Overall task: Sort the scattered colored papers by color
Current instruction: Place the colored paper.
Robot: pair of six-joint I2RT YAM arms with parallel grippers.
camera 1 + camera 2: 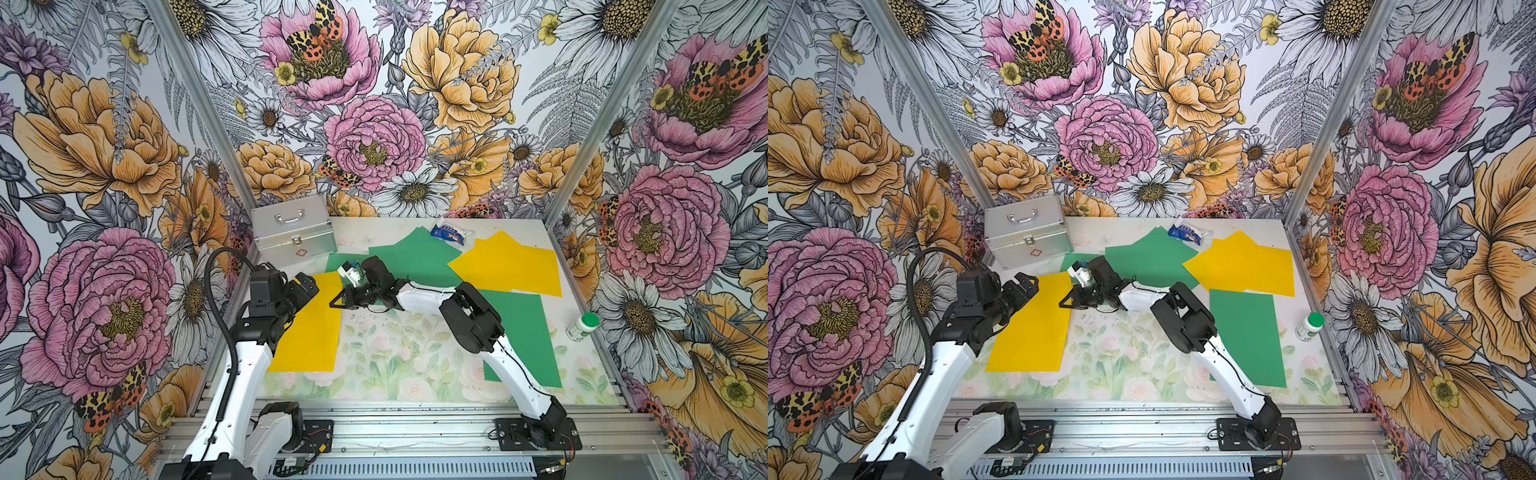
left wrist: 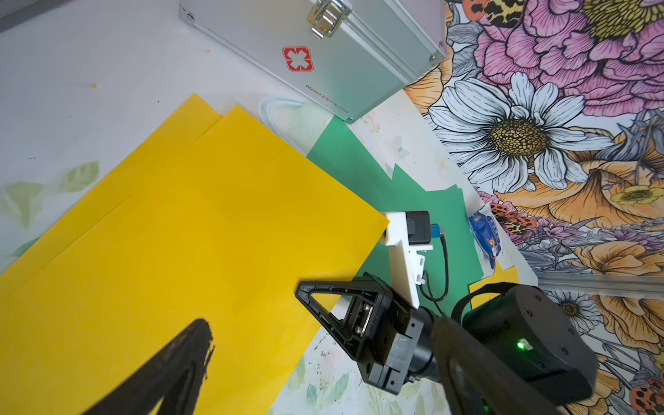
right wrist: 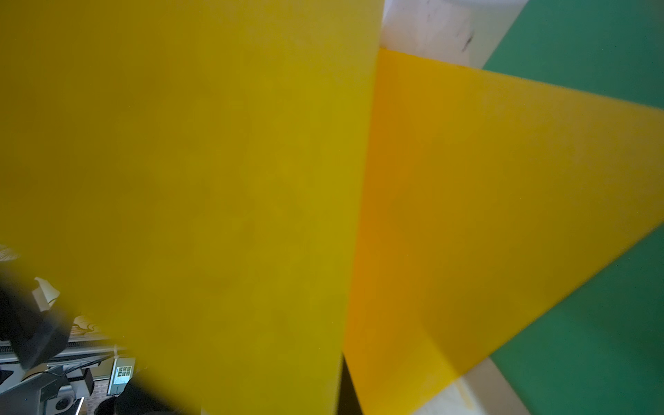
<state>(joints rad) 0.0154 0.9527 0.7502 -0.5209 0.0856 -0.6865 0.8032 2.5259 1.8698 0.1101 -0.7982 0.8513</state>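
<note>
Next, my right gripper lets go of the yellow paper on the other yellow sheet (image 1: 309, 326) in front of the silver metal case.
A yellow paper (image 1: 309, 328) sits at the front left, over another yellow sheet (image 2: 172, 133) whose edge shows beside it. My right gripper (image 1: 333, 305) reaches in from the right and is shut on the top sheet's right edge, and the sheet fills the right wrist view (image 3: 179, 179). My left gripper (image 1: 306, 286) stands open over the same sheet's far left corner, holding nothing. Green papers (image 1: 415, 253) overlap at the back middle. More yellow papers (image 1: 511, 266) are at the back right. One green paper (image 1: 528, 332) lies at the front right, partly under the right arm.
A silver metal case (image 1: 293, 235) stands at the back left corner. A blue-and-white packet (image 1: 449, 233) lies at the back by the green sheets. A white bottle with a green cap (image 1: 582, 326) stands by the right wall. Metal rails run along the front.
</note>
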